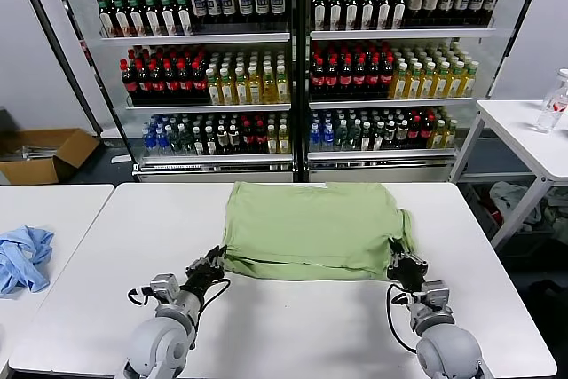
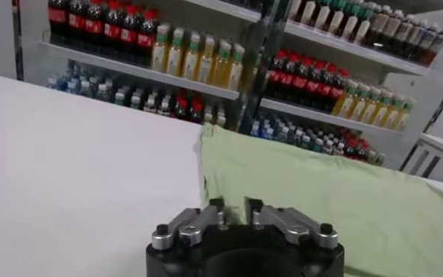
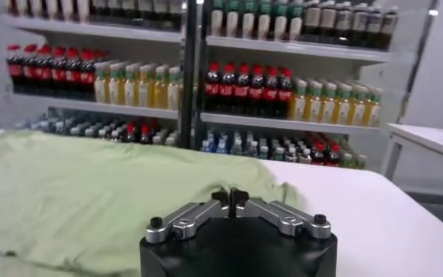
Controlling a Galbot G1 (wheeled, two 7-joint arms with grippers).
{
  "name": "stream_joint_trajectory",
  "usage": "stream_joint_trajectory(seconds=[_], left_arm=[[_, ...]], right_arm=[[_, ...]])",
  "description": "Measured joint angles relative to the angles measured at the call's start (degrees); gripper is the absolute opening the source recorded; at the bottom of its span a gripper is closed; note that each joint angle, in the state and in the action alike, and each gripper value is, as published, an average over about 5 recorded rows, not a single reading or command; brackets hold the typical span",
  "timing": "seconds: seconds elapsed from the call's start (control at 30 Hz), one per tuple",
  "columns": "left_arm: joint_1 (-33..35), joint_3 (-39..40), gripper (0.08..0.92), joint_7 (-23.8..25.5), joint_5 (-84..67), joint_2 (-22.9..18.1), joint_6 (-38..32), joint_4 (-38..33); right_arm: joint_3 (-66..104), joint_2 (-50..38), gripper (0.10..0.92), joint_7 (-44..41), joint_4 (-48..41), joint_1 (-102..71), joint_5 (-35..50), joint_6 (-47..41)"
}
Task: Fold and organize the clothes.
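The polo shirt is up at the far edge of the table, so the robot's left gripper should grab its near corner (image 1: 232, 267) and pull it closer together with the right gripper.
The light green polo shirt (image 1: 311, 224) lies folded into a flat rectangle at the middle of the white table (image 1: 293, 330). Its buttons and printed patch are hidden. My left gripper (image 1: 211, 265) is at the shirt's near left corner. In the left wrist view (image 2: 233, 205) its jaws stand a little apart, with the shirt (image 2: 341, 188) edge just beyond them. My right gripper (image 1: 401, 264) is at the near right corner. In the right wrist view (image 3: 232, 197) its tips are pressed together, with the shirt (image 3: 78, 188) bunched up around them.
A light blue cloth (image 1: 22, 255) lies on the adjoining table at the left. Drink coolers (image 1: 293, 59) full of bottles stand behind the table. A cardboard box (image 1: 44, 153) sits on the floor at far left. A side table (image 1: 532, 135) with a bottle (image 1: 552, 102) stands at right.
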Motion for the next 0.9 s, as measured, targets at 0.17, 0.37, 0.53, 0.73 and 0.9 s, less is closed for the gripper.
stream_joint_trajectory(seconds=[0.17, 0.37, 0.53, 0.73, 0.9], left_arm=[[1.5, -0.4, 0.564, -0.2, 0.8, -0.2, 0.1, -0.8], [2.2, 0.2, 0.736, -0.8, 2.0, -0.7, 0.6, -0.3], [1.5, 0.9, 0.803, -1.6, 2.9, -1.2, 0.7, 1.1], [1.2, 1.3, 0.661, -1.9, 3.3, -1.2, 0.3, 2.3], [1.1, 1.6, 0.514, -1.9, 3.2, -1.3, 0.1, 3.0]], right_arm=[[2.5, -0.2, 0.552, 0.3, 0.0, -1.8, 0.5, -0.7], [3.4, 0.2, 0.725, 1.2, -1.3, -2.0, 2.1, -2.6], [2.8, 0.3, 0.78, 1.6, -2.2, -1.4, 3.9, -4.3], [1.8, 0.0, 0.623, 1.5, -2.5, -1.4, 5.6, -5.0], [1.5, -0.3, 0.476, 1.4, -2.7, -1.3, 6.5, -5.3]])
